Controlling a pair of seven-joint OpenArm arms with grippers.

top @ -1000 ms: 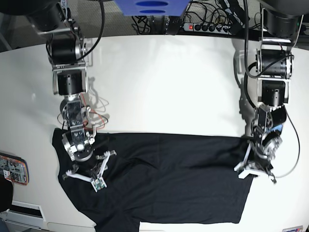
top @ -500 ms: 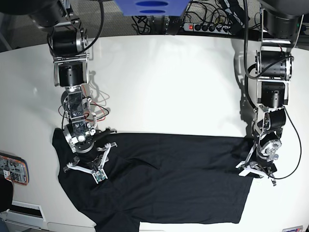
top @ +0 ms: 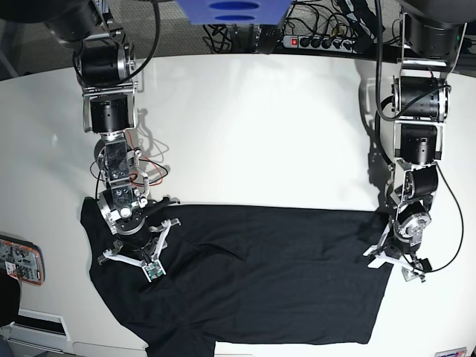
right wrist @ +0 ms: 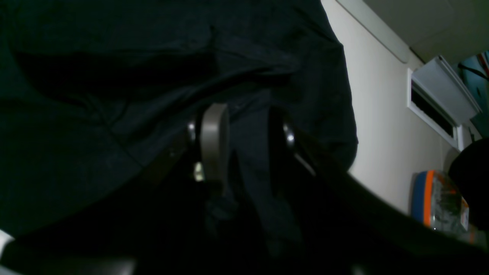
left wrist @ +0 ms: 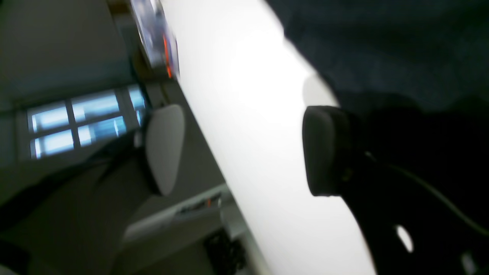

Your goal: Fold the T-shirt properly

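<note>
My left gripper should turn upright and pinch cloth near the T-shirt's corner (top: 372,223), because its open fingers are tilted over white table beside the edge of the black T-shirt.
The black T-shirt (top: 282,282) lies spread flat along the front of the white table (top: 245,126), with a few creases near its left part. My right gripper (top: 138,256) is low over the shirt's left end, by the sleeve. In the right wrist view the gripper's (right wrist: 248,141) fingers are apart over the black shirt cloth (right wrist: 95,114), with nothing pinched between them. My left gripper (top: 394,262) sits at the shirt's right edge. In the left wrist view two grey finger pads show, set wide apart, one at the edge of the shirt (left wrist: 382,46).
A flat device with an orange rim (top: 18,260) lies at the table's left front edge, also in the right wrist view (right wrist: 439,202). A power strip (top: 320,41) and cables lie behind the table. The table's front edge runs just below the shirt's hem.
My right gripper has moved a little toward the back of the table over the shirt's left end. My left gripper has shifted slightly at the right edge. The shirt lies much as before.
</note>
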